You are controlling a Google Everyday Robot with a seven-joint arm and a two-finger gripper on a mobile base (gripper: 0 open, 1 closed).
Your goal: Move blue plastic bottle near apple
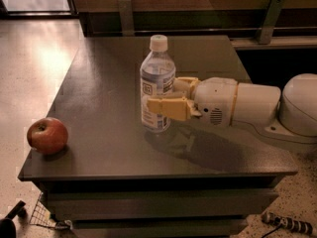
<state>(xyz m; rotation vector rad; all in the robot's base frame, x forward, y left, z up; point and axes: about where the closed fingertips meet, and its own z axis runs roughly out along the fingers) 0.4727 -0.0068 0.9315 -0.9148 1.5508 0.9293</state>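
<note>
My gripper is going to release the blue plastic bottle, now upright near the table's middle, on the dark table (116, 150) next to the red apple, on the arm's side.
The blue plastic bottle (157, 83) is clear and pale bluish, with a white cap and a printed label. It is upright in the air above the middle of the dark table (104, 98), held in my gripper (159, 97). The yellow fingers (166, 106) are shut on the bottle's lower half, and the white arm reaches in from the right. The red apple (47, 135) sits at the table's front left corner, well to the left of the bottle. The bottle and arm cast a shadow on the table in front.
The table's front edge (148, 175) runs below the arm. A light floor (34, 58) lies to the left. A dark wall with metal brackets (125, 14) runs behind the table. Small items lie on the floor at the bottom corners.
</note>
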